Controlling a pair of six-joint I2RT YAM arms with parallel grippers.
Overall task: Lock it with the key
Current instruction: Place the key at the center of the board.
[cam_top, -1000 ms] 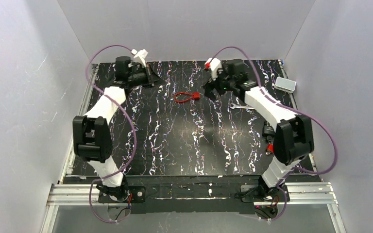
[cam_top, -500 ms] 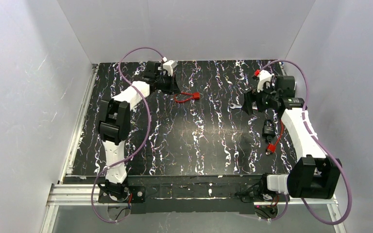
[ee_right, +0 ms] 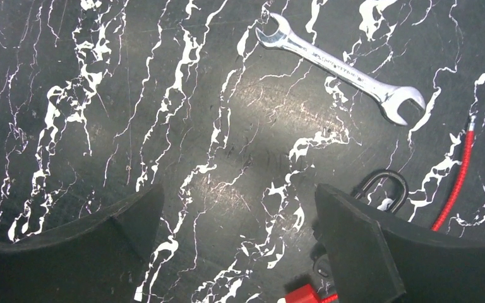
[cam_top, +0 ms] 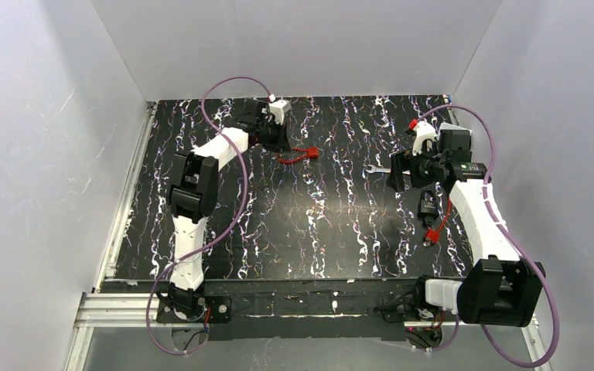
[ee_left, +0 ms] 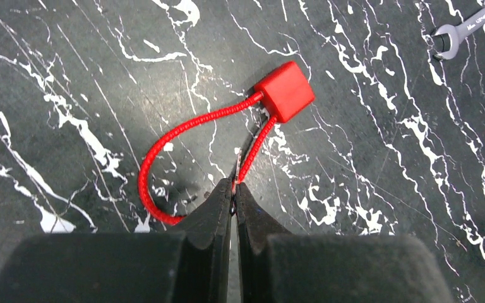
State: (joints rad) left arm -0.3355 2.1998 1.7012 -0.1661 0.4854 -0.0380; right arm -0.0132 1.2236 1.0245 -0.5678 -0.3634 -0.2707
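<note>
The robot's right gripper is to go next to the red cord beside the black padlock and close on the cord's end (cam_top: 440, 225) (ee_right: 330, 298) by its red tag.
A red cord loop (ee_left: 183, 136) with a red cube tag (ee_left: 284, 91) lies on the black marbled table; in the top view it (cam_top: 298, 154) lies at the back middle. My left gripper (ee_left: 233, 192) is shut at the cord's end on a thin metal key (ee_left: 235, 169), seen edge-on, just above the table. It shows in the top view (cam_top: 280, 141) too. A black padlock (cam_top: 427, 205) lies at the right, with its shackle (ee_right: 382, 184) next to my right finger. My right gripper (ee_right: 237, 218) is open and empty, left of the padlock; in the top view it (cam_top: 399, 175) hangs above the table.
A silver wrench (ee_right: 341, 66) lies beyond the right gripper, and shows in the top view (cam_top: 378, 168). A second red cord (ee_right: 458, 183) with a red tag (ee_right: 303, 293) runs beside the padlock. Grey walls enclose the table (cam_top: 317, 232) on three sides.
The left arm has swung right to the red cord loop. The right arm has swung from the back middle to the right, by the padlock.
</note>
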